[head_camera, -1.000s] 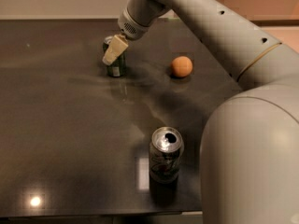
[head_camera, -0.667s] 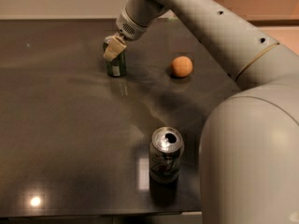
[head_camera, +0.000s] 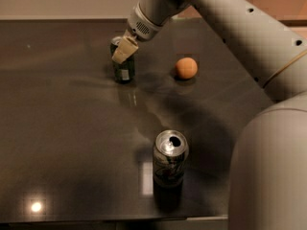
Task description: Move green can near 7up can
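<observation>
Next, my gripper lets go of the green can on the table (head_camera: 193, 150), close behind the 7up can, on the orange's side. The green can now stands at the table's back.
The green can (head_camera: 123, 67), dark green with a silver top, stands upright at the back of the dark table (head_camera: 67, 143), left of centre. My gripper (head_camera: 123, 49) reaches down from the upper right and is shut on its upper part. One beige finger (head_camera: 123, 51) lies across the near side of the can and the other is hidden behind it. The 7up can (head_camera: 170, 160), silver-white with green streaks and an opened top, stands upright near the front edge, well apart from the green can.
An orange (head_camera: 185, 67) lies on the table to the right of the green can. My arm (head_camera: 230, 28) spans the upper right, and its thick upper part (head_camera: 268, 171) fills the lower right. The table's front edge runs just below the 7up can.
The gripper and the green can have shifted slightly to the right and toward the front together. More of the can shows below the finger. The 7up can and the orange have not moved.
</observation>
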Controlling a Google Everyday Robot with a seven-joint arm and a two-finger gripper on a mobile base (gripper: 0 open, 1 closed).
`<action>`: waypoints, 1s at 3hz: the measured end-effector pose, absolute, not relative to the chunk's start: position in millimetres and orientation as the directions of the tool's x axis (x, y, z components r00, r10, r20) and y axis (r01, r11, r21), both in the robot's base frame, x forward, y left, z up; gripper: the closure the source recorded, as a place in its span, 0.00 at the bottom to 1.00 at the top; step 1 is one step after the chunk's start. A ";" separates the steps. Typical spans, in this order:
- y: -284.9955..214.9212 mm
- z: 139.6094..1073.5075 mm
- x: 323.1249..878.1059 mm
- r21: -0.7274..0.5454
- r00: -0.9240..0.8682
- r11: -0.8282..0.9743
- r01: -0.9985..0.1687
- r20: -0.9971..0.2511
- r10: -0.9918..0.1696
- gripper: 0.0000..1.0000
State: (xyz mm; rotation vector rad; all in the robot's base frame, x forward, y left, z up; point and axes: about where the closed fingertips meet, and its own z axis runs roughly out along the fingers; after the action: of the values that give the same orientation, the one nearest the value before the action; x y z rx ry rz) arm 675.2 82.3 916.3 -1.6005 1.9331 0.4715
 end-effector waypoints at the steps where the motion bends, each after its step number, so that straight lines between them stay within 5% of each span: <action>1: 61.6 932.0 630.8 -0.076 -0.059 0.143 -0.987 -0.653 -0.755 1.00; 3: 13.2 944.7 538.5 -0.053 0.058 -0.030 -0.998 -0.687 -0.724 1.00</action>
State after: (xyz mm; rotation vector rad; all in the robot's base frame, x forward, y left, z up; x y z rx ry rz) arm 538.5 13.2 944.7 -1.8090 1.7184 0.6679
